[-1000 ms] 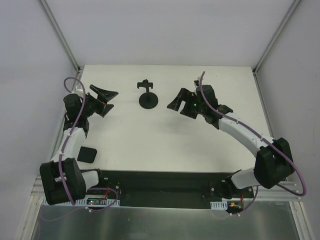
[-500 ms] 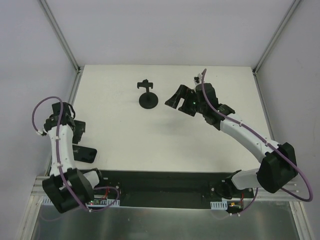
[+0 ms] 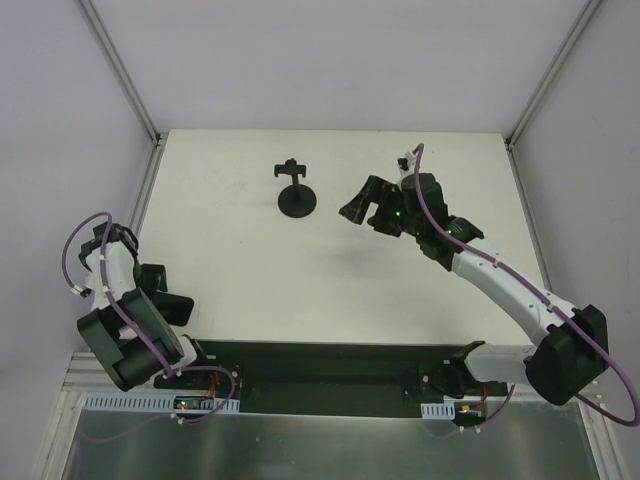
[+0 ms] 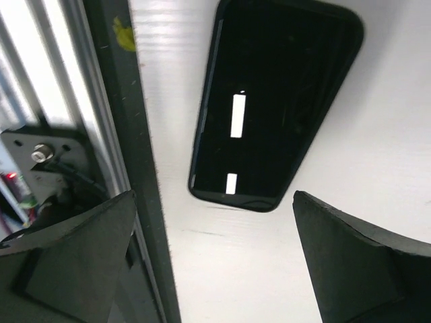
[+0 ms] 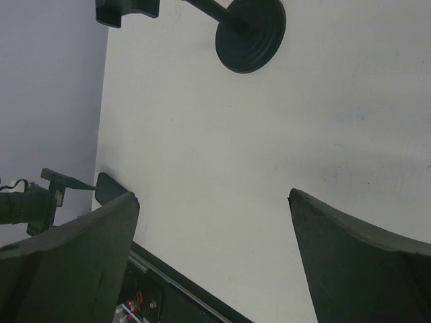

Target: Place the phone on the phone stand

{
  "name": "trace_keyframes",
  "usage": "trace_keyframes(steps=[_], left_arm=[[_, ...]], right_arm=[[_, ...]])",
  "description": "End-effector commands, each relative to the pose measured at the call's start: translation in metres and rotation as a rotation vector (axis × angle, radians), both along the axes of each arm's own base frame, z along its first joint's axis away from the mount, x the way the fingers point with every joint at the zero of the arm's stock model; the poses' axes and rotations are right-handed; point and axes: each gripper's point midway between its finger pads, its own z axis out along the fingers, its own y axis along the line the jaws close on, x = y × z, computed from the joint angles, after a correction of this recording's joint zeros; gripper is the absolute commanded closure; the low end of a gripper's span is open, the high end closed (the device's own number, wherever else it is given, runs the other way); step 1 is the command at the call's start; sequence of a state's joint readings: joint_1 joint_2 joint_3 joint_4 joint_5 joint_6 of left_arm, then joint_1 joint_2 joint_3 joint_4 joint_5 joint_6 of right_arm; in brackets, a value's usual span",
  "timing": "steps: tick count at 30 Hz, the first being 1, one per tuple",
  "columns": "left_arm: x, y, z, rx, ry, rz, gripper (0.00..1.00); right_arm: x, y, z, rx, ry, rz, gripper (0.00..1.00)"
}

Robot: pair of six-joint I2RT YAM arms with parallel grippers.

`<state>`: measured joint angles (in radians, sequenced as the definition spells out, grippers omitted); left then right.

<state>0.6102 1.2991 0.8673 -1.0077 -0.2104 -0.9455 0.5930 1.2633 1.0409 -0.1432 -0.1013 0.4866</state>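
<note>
The phone's loose end [image 3: 178, 309], opposite the end under my left gripper, should be gripped next by my right gripper while my left gripper holds the phone up.
The phone [image 4: 273, 101] is a glossy black slab lying flat on the white table beside the dark front strip. In the top view it [image 3: 178, 310] sits at the near left, partly covered by my left arm. My left gripper [image 4: 214, 202] hovers just above its near end, open and empty, with the fingers wider apart than the phone; in the top view it [image 3: 155, 288] points down at it. The phone stand [image 3: 297, 197] stands upright at the back centre, its cradle empty. My right gripper [image 3: 360, 205] is open and empty, to the right of the stand [image 5: 250, 35].
A black strip [image 4: 135, 202] and metal rail run along the table's front edge, right beside the phone. Grey walls with aluminium posts [image 3: 120, 70] close in the left and right sides. My left arm [image 5: 27, 203] shows at the left of the right wrist view.
My left arm has swung from the back left of the table to the near left and now hangs over the phone. My right gripper has drifted slightly to the right.
</note>
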Motion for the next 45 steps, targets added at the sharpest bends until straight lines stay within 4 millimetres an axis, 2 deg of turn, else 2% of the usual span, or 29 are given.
trace_keyframes(steps=[1, 4, 9, 16, 18, 27, 31, 35, 37, 41, 42, 44, 45], left_arm=[[0.021, 0.004, -0.004, 0.022, -0.124, -0.013, 0.01], [0.029, 0.011, 0.0, 0.051, -0.159, -0.011, 0.01], [0.021, 0.018, -0.011, 0.096, -0.112, 0.029, 0.01], [0.016, 0.009, -0.038, -0.003, -0.043, 0.051, 0.01], [0.022, 0.007, -0.043, -0.034, -0.081, 0.053, 0.01], [0.023, 0.008, -0.058, -0.045, -0.127, 0.06, 0.01], [0.023, 0.011, -0.061, -0.041, -0.121, 0.051, 0.06], [0.02, 0.011, -0.064, -0.05, -0.09, 0.051, 0.23], [0.015, 0.009, -0.066, -0.06, -0.058, 0.057, 0.39], [0.009, 0.008, -0.066, -0.079, -0.01, 0.076, 0.54], [0.01, 0.006, -0.066, -0.087, -0.012, 0.07, 0.72], [0.013, 0.003, -0.065, -0.104, -0.029, 0.063, 1.0], [0.019, -0.002, -0.063, -0.112, -0.051, 0.032, 1.0]], right_arm=[[-0.002, 0.0, -0.004, -0.008, -0.011, 0.021, 0.04], [-0.006, 0.003, -0.008, -0.001, 0.0, 0.043, 0.04], [-0.007, 0.0, -0.012, -0.014, -0.009, 0.041, 0.04], [-0.006, -0.002, -0.009, -0.013, -0.019, 0.044, 0.04], [-0.007, -0.003, -0.01, -0.015, -0.017, 0.045, 0.04], [-0.01, -0.004, -0.013, 0.01, -0.014, 0.04, 0.04], [-0.014, -0.008, -0.014, 0.028, -0.014, 0.024, 0.04], [-0.019, -0.013, -0.011, 0.04, -0.031, 0.01, 0.04], [-0.021, -0.017, -0.012, 0.037, -0.037, 0.003, 0.04], [-0.027, -0.028, -0.005, 0.027, -0.071, -0.022, 0.04], [-0.027, -0.03, -0.004, 0.022, -0.076, -0.032, 0.04], [-0.029, -0.035, -0.004, 0.015, -0.087, -0.042, 0.04], [-0.029, -0.038, -0.006, 0.001, -0.091, -0.049, 0.04]])
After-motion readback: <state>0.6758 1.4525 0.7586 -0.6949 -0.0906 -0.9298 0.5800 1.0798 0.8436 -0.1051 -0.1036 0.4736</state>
